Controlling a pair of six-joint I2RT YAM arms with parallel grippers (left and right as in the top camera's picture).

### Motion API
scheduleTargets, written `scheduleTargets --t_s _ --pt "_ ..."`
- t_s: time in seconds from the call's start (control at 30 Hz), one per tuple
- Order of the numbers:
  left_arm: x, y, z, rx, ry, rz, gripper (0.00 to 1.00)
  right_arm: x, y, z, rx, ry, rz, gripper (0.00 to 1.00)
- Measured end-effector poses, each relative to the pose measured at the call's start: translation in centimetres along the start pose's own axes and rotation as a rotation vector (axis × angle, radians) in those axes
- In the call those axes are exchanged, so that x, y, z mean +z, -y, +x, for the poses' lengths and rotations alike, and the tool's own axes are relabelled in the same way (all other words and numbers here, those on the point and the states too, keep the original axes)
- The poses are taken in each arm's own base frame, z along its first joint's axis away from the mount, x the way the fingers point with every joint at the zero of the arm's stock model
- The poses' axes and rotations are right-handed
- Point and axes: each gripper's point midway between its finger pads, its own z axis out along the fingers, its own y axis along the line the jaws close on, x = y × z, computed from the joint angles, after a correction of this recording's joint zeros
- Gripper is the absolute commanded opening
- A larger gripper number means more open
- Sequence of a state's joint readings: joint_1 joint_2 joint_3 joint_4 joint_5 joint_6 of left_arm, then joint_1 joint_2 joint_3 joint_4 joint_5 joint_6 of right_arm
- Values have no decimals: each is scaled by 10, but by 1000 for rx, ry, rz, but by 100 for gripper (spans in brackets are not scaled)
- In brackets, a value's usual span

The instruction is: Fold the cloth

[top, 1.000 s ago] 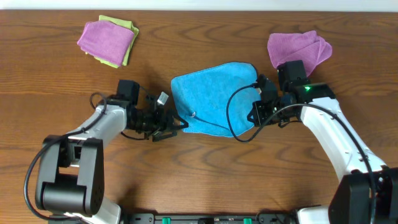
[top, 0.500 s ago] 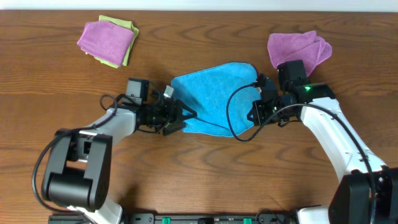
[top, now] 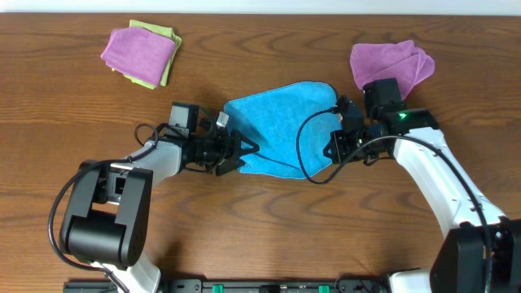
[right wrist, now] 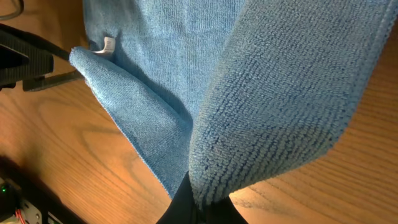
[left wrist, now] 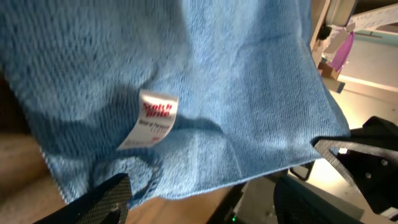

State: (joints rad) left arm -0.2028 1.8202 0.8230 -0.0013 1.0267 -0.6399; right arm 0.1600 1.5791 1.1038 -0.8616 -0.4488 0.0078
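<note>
The cloth's hem by the white tag lies loose while the robot's right gripper holds the other end, so the left gripper should pinch the tagged corner (left wrist: 138,179) before folding.
The sky-blue cloth (top: 281,126) lies mostly spread out in the middle of the table. Its white tag (left wrist: 151,118) faces the left wrist camera. My left gripper (top: 241,151) is open at the cloth's left lower edge, with its fingers (left wrist: 205,202) spread either side of the hem and nothing held. My right gripper (top: 335,146) is shut on the cloth's right edge. In the right wrist view the pinched fold (right wrist: 280,106) rises from the jaws (right wrist: 202,202) and the cloth's far corner (right wrist: 84,59) hangs lifted.
A purple cloth (top: 140,50) lies on a lime-green cloth (top: 169,57) at the back left. Another purple cloth (top: 391,61) lies at the back right, just behind my right arm. A black cable (top: 305,155) loops over the blue cloth's right side.
My left gripper has moved right and up to the cloth's left lower edge. The right arm and the cloth have stayed where they were.
</note>
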Motion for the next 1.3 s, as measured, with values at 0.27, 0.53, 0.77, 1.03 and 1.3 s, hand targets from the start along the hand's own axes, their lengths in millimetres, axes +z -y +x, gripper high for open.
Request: scheduleTargets --t_s 0.27,0.53,0.77,1.03,1.3 --pt "3 0 -3 0 18 -13 75 0 0 -2 -3 6 0 1" --pt "13 4 0 28 21 -30 64 0 0 -2 -3 8 0 1" --pt "16 4 0 38 29 -44 32 0 -1 -2 3 9 -3 2" --pt "17 0 -3 50 44 -67 49 0 -1 -2 3 9 -8 2" --pt "22 -14 -4 22 38 -94 44 0 -2 -2 4 9 -14 2"
